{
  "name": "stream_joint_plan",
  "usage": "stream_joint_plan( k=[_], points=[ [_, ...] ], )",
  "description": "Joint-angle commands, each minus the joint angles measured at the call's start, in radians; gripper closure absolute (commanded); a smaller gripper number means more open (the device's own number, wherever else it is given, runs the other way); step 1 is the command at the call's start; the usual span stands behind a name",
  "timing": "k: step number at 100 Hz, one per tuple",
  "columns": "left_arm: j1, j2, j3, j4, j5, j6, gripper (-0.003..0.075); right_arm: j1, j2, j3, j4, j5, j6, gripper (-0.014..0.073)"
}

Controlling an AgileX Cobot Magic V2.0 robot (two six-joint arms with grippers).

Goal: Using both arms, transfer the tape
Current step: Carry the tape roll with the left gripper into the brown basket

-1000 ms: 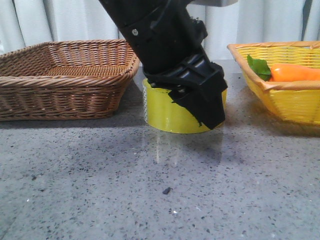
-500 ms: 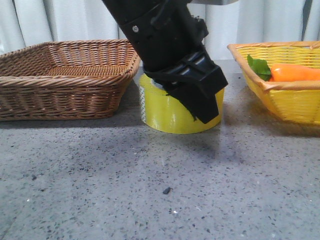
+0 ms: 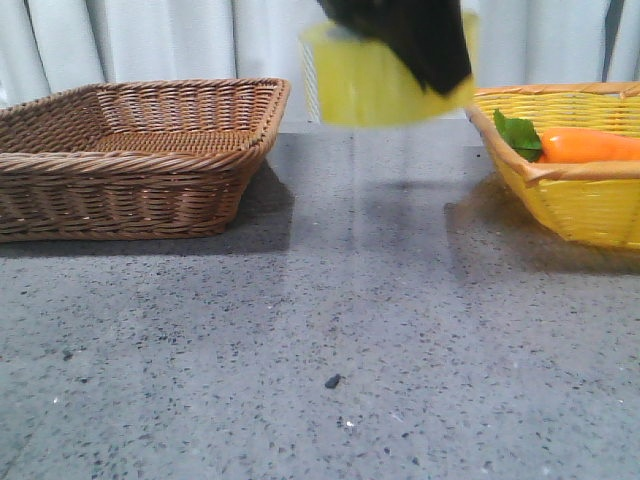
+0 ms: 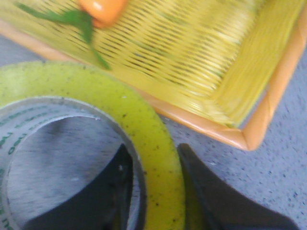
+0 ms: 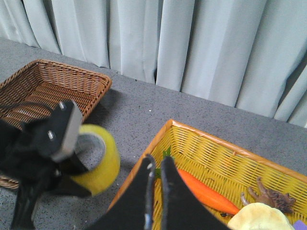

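My left gripper needs to let go of the yellow tape roll inside the brown wicker basket (image 3: pixel 148 132), just behind the basket's near rim.
The yellow tape roll (image 3: pixel 375 80) hangs high above the grey table, blurred, at the top of the front view. My left gripper (image 3: pixel 420 40) is shut on its wall, one finger inside the core and one outside, as the left wrist view (image 4: pixel 156 158) shows on the tape (image 4: pixel 148 139). The right wrist view shows the tape (image 5: pixel 98 160) held by the left arm, beside the yellow basket. My right gripper (image 5: pixel 156 167) is high above that basket's near edge, fingers nearly together, holding nothing.
A brown wicker basket (image 3: pixel 130 150) stands at the left. A yellow basket (image 3: pixel 570 200) at the right holds an orange carrot (image 3: pixel 590 145) with green leaves, and other toys show in the right wrist view. Grey curtains hang behind the table.
My left gripper has lifted the tape from the table up to the top of the front view and a little to the right.
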Motion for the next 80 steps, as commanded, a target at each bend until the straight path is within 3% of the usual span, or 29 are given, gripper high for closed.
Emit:
stream_joint_plan(
  k=[1,38,80],
  points=[
    [0.05,-0.109,-0.055,-0.014,-0.06,-0.028,0.0741,-0.002,-0.006,-0.017,-0.036,-0.071,-0.003,0.0652],
    [0.326,-0.163,-0.006,0.011,0.077,-0.053,0.0741,-0.002,-0.006,-0.017,-0.036,-0.075,-0.003,0.0652],
    [0.37,-0.106,0.169,0.011,0.054,-0.053,0.0741,-0.002,-0.006,-0.015,-0.036,-0.085,-0.003,0.0652]
  ],
)
